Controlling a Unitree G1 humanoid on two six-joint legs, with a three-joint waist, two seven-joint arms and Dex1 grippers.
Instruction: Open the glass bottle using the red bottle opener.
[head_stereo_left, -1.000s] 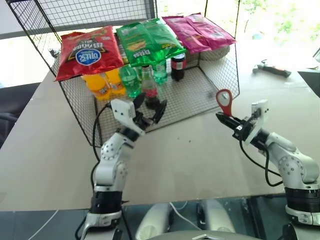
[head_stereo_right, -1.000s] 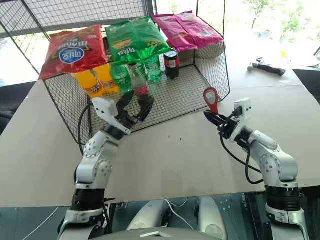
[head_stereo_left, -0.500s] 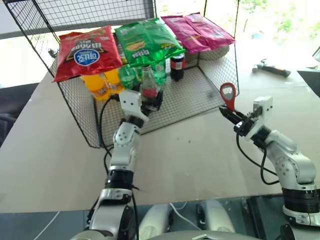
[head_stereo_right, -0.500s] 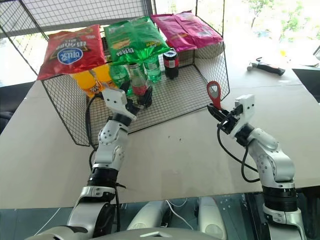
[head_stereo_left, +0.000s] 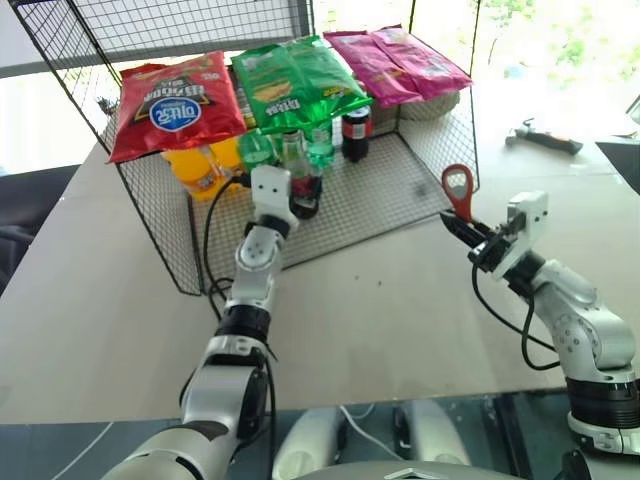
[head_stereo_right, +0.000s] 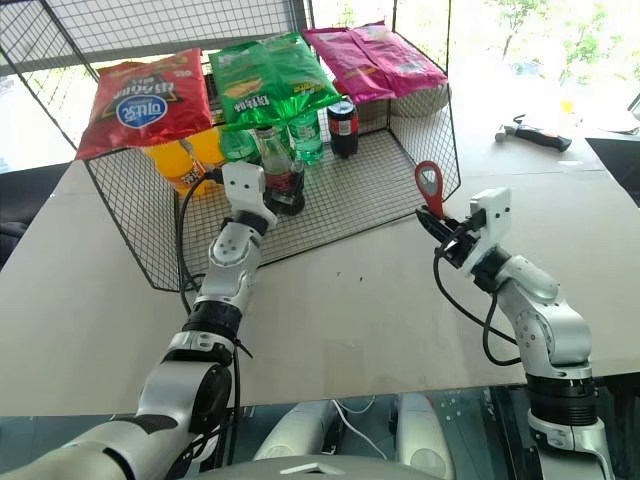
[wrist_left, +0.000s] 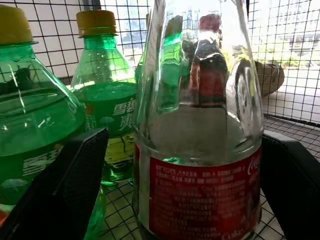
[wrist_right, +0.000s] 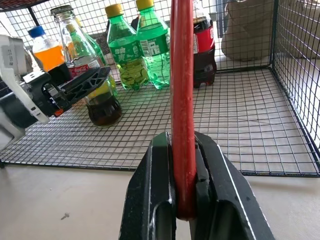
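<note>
The glass bottle is inside the basket with my left gripper low around its label, so next I set the bottle down out front, then take the bottle's neck (head_stereo_right: 268, 141).
The glass bottle (head_stereo_left: 296, 160) stands upright on the mesh floor of the wire basket (head_stereo_left: 400, 190), with dark cola at its base and a red label band (wrist_left: 200, 195). My left gripper (head_stereo_left: 301, 196) is open and straddles the bottle's lower body, one black finger (wrist_left: 65, 190) on each side with a gap to the glass. To the right, above the table outside the basket, my right gripper (head_stereo_left: 462, 228) is shut on the handle of the red bottle opener (head_stereo_left: 457, 188). The opener (wrist_right: 182, 100) stands upright with its ring head on top.
Green plastic bottles (head_stereo_left: 320, 140), orange drink bottles (head_stereo_left: 200, 165) and a squat dark bottle with a red cap (head_stereo_left: 356, 130) crowd close behind and beside the glass bottle. Red (head_stereo_left: 178, 105), green (head_stereo_left: 295, 80) and pink (head_stereo_left: 395, 62) snack bags lie over the basket. A hammer-like tool (head_stereo_left: 543, 138) lies far right.
My left gripper has reached forward into the basket and rolled, and its open fingers now flank the glass bottle. The right gripper with the opener has stayed almost still.
</note>
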